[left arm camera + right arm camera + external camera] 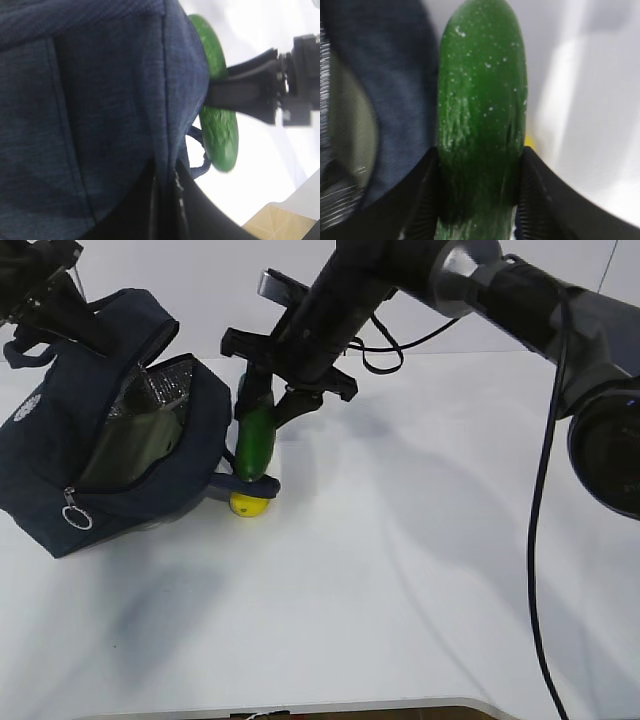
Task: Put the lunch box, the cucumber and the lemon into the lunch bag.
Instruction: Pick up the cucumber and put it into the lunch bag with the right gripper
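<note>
The robot's right gripper needs to release the cucumber inside the lunch bag, on the lunch box's pale green lid (161, 436) (359, 122).
The navy lunch bag (70, 455) lies tilted at the left, its mouth open and its silvery lining showing. Inside it sits the lunch box (135, 445) with its pale green lid. My left gripper (55, 305) is shut on the bag's upper edge; the left wrist view shows the fabric (100, 100) pinched between its jaws (167, 187). My right gripper (262, 405) is shut on the dark green cucumber (254, 440), which hangs nearly upright just right of the bag's mouth (482, 95). The lemon (248, 505) lies on the table below the cucumber's tip, under a bag strap.
The white table (400, 570) stretches to the right and front of the bag. Its front edge (300, 708) runs along the bottom of the exterior view. A black cable (545, 490) hangs from the right arm.
</note>
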### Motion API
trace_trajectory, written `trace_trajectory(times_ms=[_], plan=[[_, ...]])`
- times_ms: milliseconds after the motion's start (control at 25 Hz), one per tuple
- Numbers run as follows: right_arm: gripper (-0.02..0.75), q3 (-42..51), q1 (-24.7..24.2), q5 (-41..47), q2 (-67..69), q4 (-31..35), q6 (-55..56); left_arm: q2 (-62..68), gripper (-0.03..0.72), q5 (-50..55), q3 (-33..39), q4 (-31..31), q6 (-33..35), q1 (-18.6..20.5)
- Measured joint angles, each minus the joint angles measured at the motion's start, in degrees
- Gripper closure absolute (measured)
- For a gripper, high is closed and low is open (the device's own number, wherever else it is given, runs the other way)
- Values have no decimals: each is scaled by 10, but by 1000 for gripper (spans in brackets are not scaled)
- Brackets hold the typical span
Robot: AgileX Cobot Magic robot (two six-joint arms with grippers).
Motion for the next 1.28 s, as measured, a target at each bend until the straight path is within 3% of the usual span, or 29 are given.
trace_trajectory(times_ms=[600,1280], plan=[[403,0,0,1,0,200,-46,0,705,0,0,0,-1,0],[402,0,3,-46,-1,223,-76,0,705,0,0,-19,-5,0]])
